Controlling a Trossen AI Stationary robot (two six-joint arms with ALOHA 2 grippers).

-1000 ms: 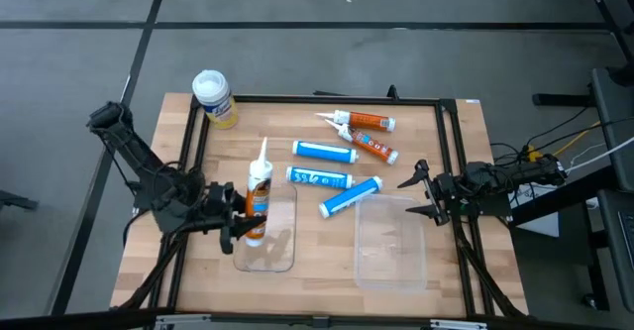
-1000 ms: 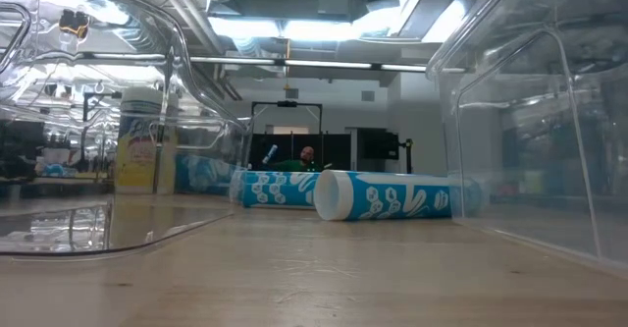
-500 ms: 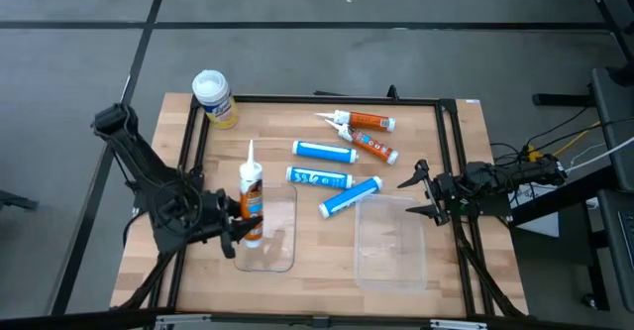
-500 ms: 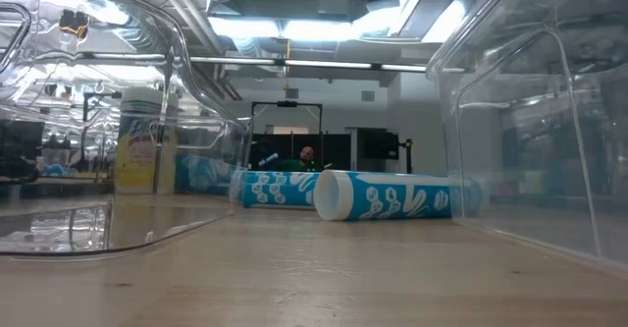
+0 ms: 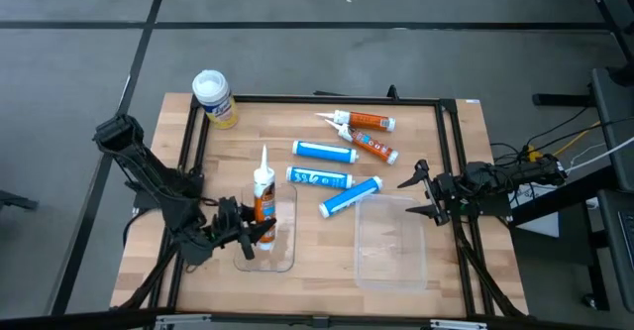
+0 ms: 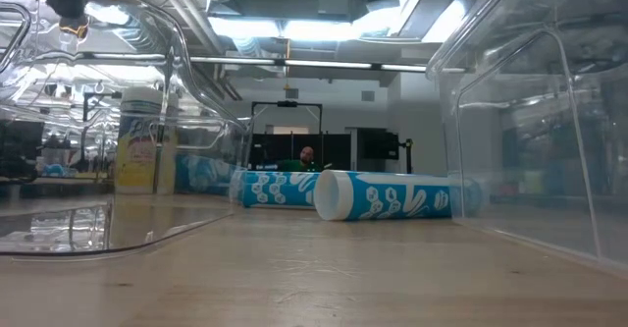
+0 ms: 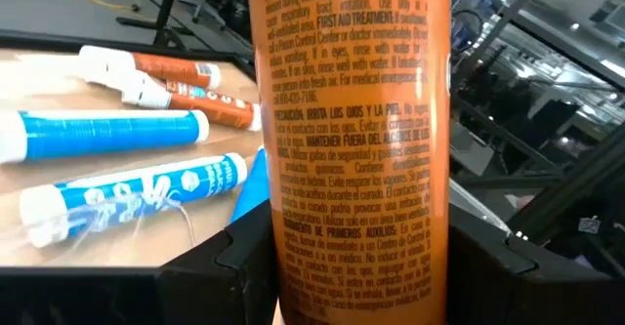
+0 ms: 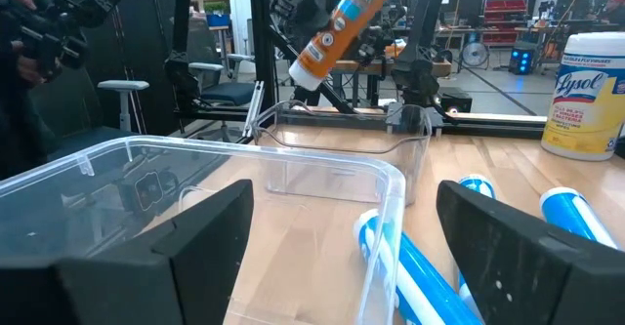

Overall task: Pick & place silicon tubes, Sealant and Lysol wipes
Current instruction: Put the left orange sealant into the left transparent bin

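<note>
I need to set the orange-and-white sealant tube along the small clear tray's edge (image 5: pixel 290 214) facing the larger clear tray, using my left gripper.
My left gripper (image 5: pixel 253 231) is shut on an orange-and-white sealant tube (image 5: pixel 263 199) that stands nozzle-up over the small clear tray (image 5: pixel 285 256) near the table's front left; the right wrist view shows the tube (image 8: pixel 342 22) tilted above that tray. Three blue tubes (image 5: pixel 324 151) (image 5: pixel 319 178) (image 5: pixel 349 196) and two orange tubes (image 5: pixel 365 123) (image 5: pixel 369 146) lie on their sides mid-table. The yellow Lysol wipes (image 5: pixel 213 97) stand upright at the far left corner. My right gripper (image 5: pixel 421 193) waits open at the right edge. My left gripper pinches the tube's orange body (image 7: pixel 352 218) between its two fingers (image 7: pixel 244 262), one on each side. The fingers reach in level from the table's left and lie across the tube. The tube hangs clear of the tray, tilted, nozzle up and white base end (image 8: pixel 303 71) down.
A larger clear tray (image 5: pixel 391 246) lies at the front right, just before my right gripper (image 8: pixel 342 257). A black frame (image 5: pixel 327 99) runs around the tabletop. Bare wood lies between the two trays and along the near edge.
My left gripper has sunk and shifted toward the table's near edge and a little right, rolling its wrist. The tube went with it, coming lower over the small clear tray and tipping further toward lying flat. My right arm kept still.
</note>
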